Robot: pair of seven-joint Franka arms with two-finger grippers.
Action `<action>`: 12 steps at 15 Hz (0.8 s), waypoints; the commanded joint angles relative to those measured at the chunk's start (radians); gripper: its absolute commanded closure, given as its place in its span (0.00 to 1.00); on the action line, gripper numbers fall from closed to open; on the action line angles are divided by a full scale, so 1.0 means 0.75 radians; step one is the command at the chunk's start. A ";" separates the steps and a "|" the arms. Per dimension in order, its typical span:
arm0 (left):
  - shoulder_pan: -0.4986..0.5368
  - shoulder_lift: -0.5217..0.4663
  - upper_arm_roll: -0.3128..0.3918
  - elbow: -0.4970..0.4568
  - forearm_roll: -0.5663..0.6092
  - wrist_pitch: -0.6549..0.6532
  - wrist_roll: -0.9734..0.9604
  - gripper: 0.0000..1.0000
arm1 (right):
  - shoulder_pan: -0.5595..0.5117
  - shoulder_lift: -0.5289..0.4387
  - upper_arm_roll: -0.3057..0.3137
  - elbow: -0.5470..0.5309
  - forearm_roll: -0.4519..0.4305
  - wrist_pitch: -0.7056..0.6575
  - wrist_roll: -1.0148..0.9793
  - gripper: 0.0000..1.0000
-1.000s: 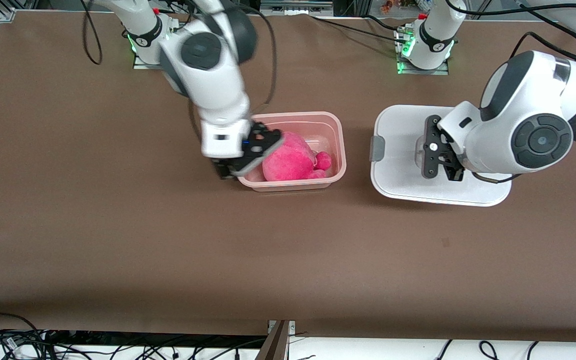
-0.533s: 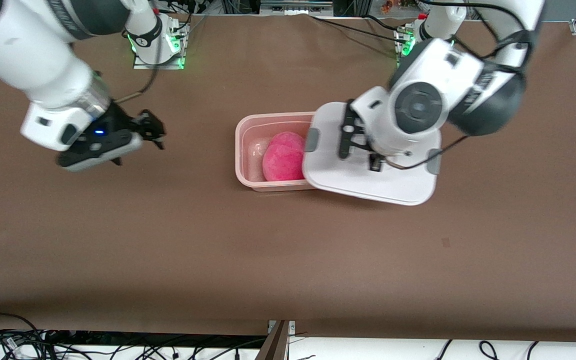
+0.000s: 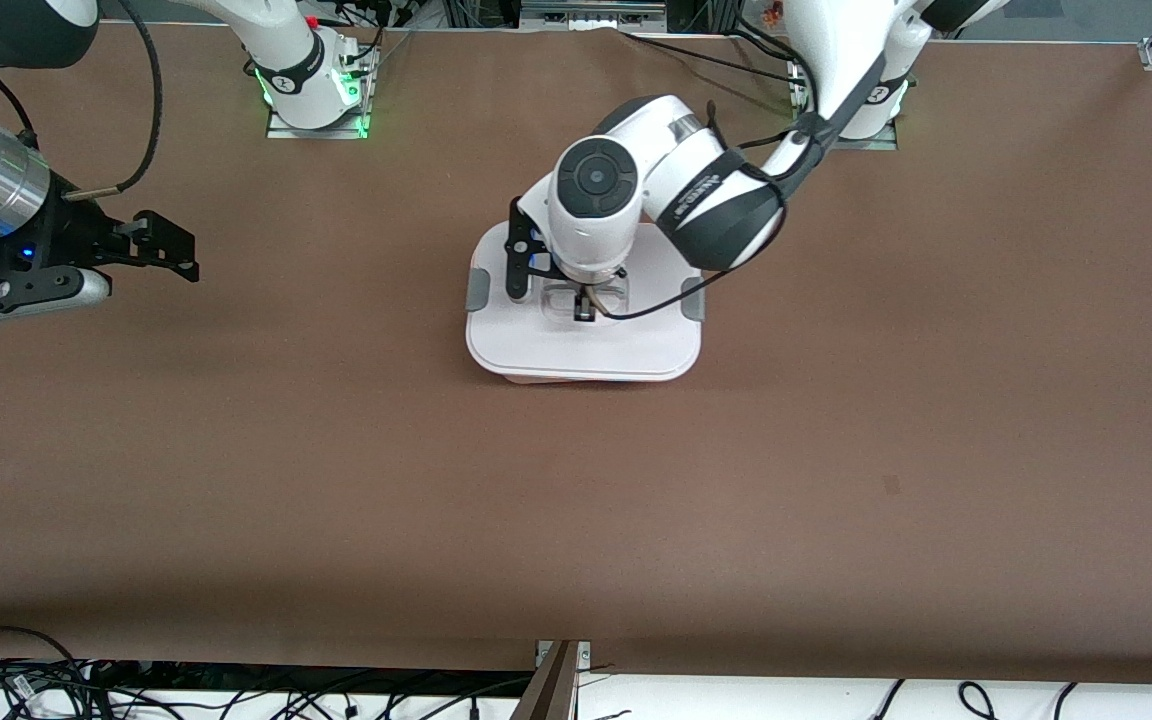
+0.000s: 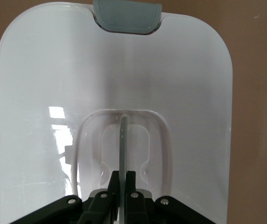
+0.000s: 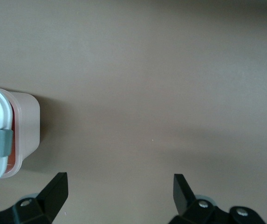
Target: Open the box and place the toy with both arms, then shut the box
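Note:
Next, my left gripper releases the white lid once it is seated flat on the rim of the pink tub (image 3: pixel 581 296).
The box (image 3: pixel 584 345) stands mid-table with its white lid (image 3: pixel 536 350) lying over the pink tub, whose rim (image 3: pixel 576 381) peeks out along the edge nearest the front camera. My left gripper (image 3: pixel 582 303) is over the lid's centre, shut on the thin handle fin (image 4: pixel 123 140) in the recess (image 4: pixel 96 140). A grey clip (image 4: pixel 127 16) shows at the lid's end. The toy is hidden under the lid. My right gripper (image 3: pixel 176 250) hovers open over bare table toward the right arm's end, nothing between its fingertips (image 5: pixel 119 179). Its view catches the tub's end (image 5: pixel 28 126) and a clip (image 5: pixel 2 142).
Both arm bases (image 3: pixel 311 85) (image 3: pixel 861 110) stand along the table's robot-side edge with cables trailing from them. More cables (image 3: pixel 36 685) lie below the table edge nearest the front camera. A small dark mark (image 3: pixel 891 485) is on the brown tabletop.
The left arm has carried the lid from the left arm's end of the table onto the tub, covering the toy. The right gripper has left the box and pulled back toward its end.

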 commanded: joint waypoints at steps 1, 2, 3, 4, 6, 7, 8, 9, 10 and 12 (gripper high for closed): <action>-0.016 -0.005 0.014 -0.019 -0.028 0.043 -0.009 1.00 | 0.017 -0.039 -0.004 -0.045 0.020 -0.005 0.034 0.00; 0.004 -0.011 0.012 -0.068 -0.028 0.072 0.003 1.00 | 0.017 -0.039 -0.004 -0.045 0.018 -0.005 0.040 0.00; 0.021 -0.015 0.012 -0.083 -0.026 0.072 0.013 1.00 | 0.017 -0.043 -0.004 -0.045 0.020 -0.007 0.040 0.00; 0.023 -0.015 0.012 -0.089 -0.028 0.068 0.009 1.00 | 0.017 -0.051 -0.006 -0.045 0.018 -0.011 0.038 0.00; 0.011 -0.015 0.012 -0.103 -0.033 0.064 -0.040 1.00 | 0.017 -0.056 -0.022 -0.059 0.015 -0.009 0.021 0.00; 0.011 -0.017 0.010 -0.116 -0.033 0.064 -0.082 1.00 | 0.017 -0.058 -0.024 -0.068 0.015 -0.007 0.021 0.00; 0.009 -0.021 0.006 -0.128 -0.033 0.064 -0.109 1.00 | 0.017 -0.066 -0.028 -0.084 0.009 -0.003 0.021 0.00; 0.009 -0.023 0.006 -0.130 -0.033 0.062 -0.109 1.00 | 0.017 -0.082 -0.030 -0.106 0.005 0.007 0.021 0.00; 0.009 -0.028 0.006 -0.140 -0.033 0.058 -0.103 1.00 | 0.017 -0.088 -0.030 -0.115 0.003 0.009 0.021 0.00; 0.011 -0.042 0.006 -0.167 -0.033 0.058 -0.101 1.00 | 0.017 -0.090 -0.028 -0.121 -0.001 0.014 0.021 0.00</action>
